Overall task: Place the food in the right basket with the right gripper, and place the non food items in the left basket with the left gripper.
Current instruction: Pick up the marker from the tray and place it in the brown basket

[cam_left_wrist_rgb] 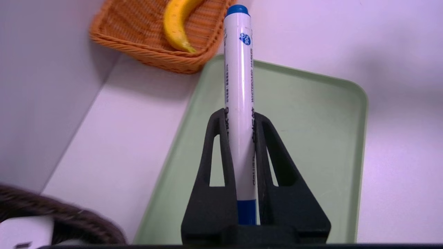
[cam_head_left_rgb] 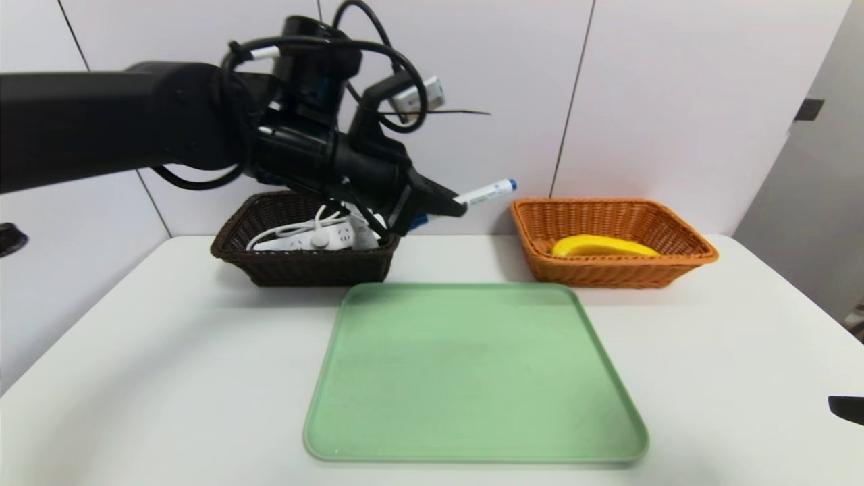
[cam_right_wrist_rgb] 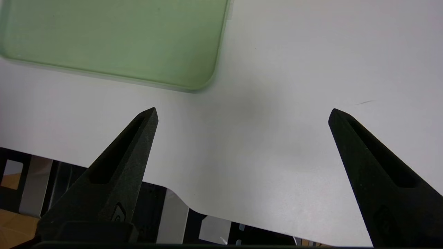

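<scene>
Next, I set the marker pen between the power strip and the brown basket's front rim (cam_head_left_rgb: 314, 254) with my left gripper.
My left gripper (cam_head_left_rgb: 453, 204) hangs in the air over the right end of the dark brown left basket (cam_head_left_rgb: 233, 246), shut on a white marker pen (cam_head_left_rgb: 484, 192) with a blue cap; in the left wrist view the pen (cam_left_wrist_rgb: 238, 90) runs lengthwise between the fingers (cam_left_wrist_rgb: 221, 138). Inside that basket lies a white power strip (cam_head_left_rgb: 317, 237) with its cord. The yellow banana (cam_head_left_rgb: 603, 246) lies in the orange right basket (cam_head_left_rgb: 675, 270). My right gripper (cam_right_wrist_rgb: 242, 112) is open over the table's near right corner, with nothing between its fingers; only a dark tip (cam_head_left_rgb: 846, 408) shows in the head view.
A flat green tray (cam_head_left_rgb: 472, 371) lies in the middle of the white table (cam_head_left_rgb: 169, 351), in front of both baskets. A white wall stands just behind the baskets. The table's front edge (cam_right_wrist_rgb: 193, 207) is under my right gripper.
</scene>
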